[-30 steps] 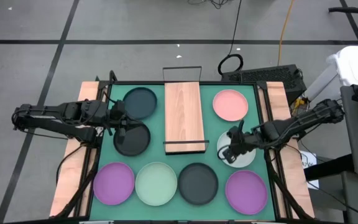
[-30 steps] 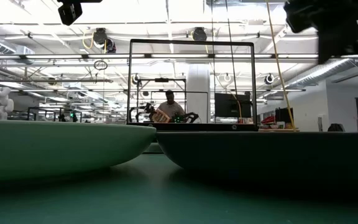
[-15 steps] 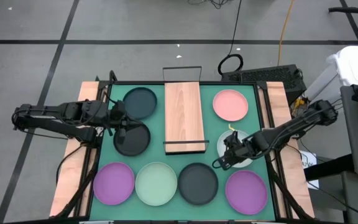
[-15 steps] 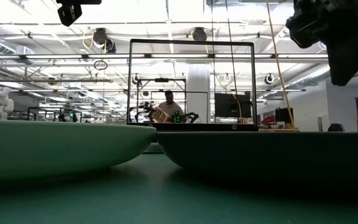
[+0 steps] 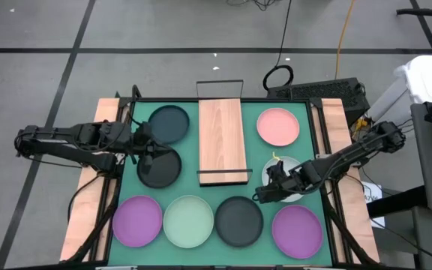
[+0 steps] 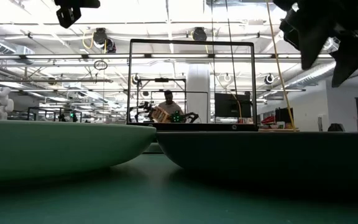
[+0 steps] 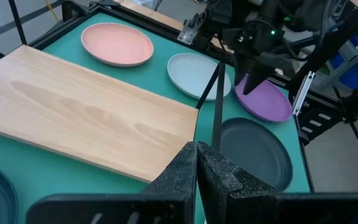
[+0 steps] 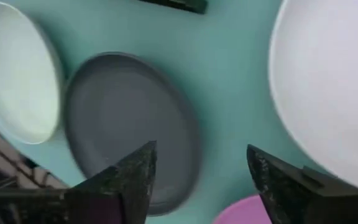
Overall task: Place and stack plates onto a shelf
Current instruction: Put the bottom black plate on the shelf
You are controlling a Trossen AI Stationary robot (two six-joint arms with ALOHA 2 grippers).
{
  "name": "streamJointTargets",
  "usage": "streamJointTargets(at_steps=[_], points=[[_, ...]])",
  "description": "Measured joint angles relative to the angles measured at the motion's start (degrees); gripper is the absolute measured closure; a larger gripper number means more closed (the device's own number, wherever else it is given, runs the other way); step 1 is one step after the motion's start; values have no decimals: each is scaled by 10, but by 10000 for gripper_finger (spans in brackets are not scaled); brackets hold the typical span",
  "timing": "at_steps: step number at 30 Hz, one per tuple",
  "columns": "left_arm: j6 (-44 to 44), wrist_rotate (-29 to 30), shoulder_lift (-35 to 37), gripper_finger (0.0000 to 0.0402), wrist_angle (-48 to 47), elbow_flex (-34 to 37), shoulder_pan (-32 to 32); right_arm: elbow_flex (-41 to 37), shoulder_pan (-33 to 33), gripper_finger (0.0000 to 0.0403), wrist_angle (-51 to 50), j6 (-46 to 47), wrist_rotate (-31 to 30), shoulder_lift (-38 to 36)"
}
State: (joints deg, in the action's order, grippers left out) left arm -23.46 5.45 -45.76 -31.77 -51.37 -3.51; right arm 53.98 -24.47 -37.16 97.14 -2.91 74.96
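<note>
Next, I close my right gripper on the rim of the near dark grey plate (image 5: 259,211) (image 8: 197,147), on its side toward the whitish plate and the neighbouring purple plate.
The shelf (image 5: 222,141), a light wood board with black wire ends, lies at the middle of the green mat. Round it rest a pink plate (image 5: 278,126), a whitish plate (image 5: 289,171), two purple plates (image 5: 137,220) (image 5: 297,229), a mint plate (image 5: 188,220) and three dark grey plates (image 5: 169,124) (image 5: 160,169) (image 5: 238,220). My right gripper (image 8: 201,180) hangs open above the mat, between the whitish plate (image 8: 328,93) and the near dark grey plate (image 8: 123,118). My left gripper (image 7: 197,168) is shut and hovers over the two left dark grey plates.
Wooden side rails (image 5: 100,161) border the mat left and right. Bare mat shows between the shelf's near end and the near row of plates (image 5: 223,193). Beyond the far edge lie cables and a dark box (image 5: 328,91). A person (image 6: 169,107) sits far off in the room.
My right gripper has come off the whitish plate's near-left part, moved toward the near dark grey plate, and opened its fingers. The plates lie where they were.
</note>
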Motion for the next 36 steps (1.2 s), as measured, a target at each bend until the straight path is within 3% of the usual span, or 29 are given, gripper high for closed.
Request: streamJointTargets(at_steps=[18,22,36], points=[[2,0,0,387,0,0,0,0,-18,172,102,-31,4,108],[7,0,0,387,0,0,0,0,-18,180,101,-33,30,131],[5,0,0,387,2,0,0,-1,-18,212,98,-65,30,170]])
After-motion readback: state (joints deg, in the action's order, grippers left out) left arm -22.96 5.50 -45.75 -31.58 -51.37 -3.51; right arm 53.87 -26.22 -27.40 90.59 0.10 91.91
